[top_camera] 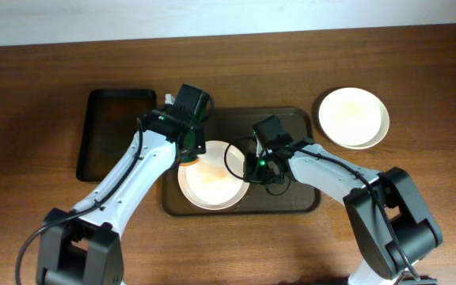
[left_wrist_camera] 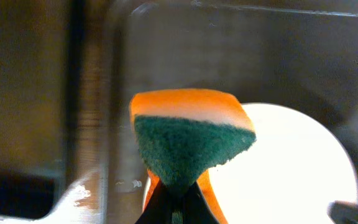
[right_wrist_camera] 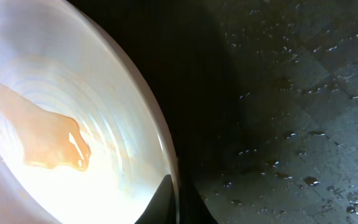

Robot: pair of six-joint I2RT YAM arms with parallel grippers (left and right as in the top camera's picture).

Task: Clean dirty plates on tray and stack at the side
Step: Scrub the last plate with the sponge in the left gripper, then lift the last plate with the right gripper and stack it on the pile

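Next, my right gripper lets go of the sauce-smeared plate on top of the plain white plate (top_camera: 353, 119) beside the grey-brown tray.
A white plate (top_camera: 212, 184) with an orange-red sauce smear (right_wrist_camera: 45, 134) lies on the grey-brown tray (top_camera: 291, 202). My left gripper (top_camera: 190, 152) is shut on an orange sponge with a green scouring face (left_wrist_camera: 188, 140), held at the plate's (left_wrist_camera: 291, 180) upper left edge. My right gripper (top_camera: 253, 165) is shut on the plate's right rim (right_wrist_camera: 166, 155), one finger inside and one outside. A plain white plate (top_camera: 353, 117) rests on the table to the right of the tray. A third plate is not in view.
A smaller black tray (top_camera: 113, 127) lies left of the grey-brown tray. The tray surface (right_wrist_camera: 291, 112) beside the held plate is wet with droplets. Bare wooden table (top_camera: 38, 119) surrounds the trays.
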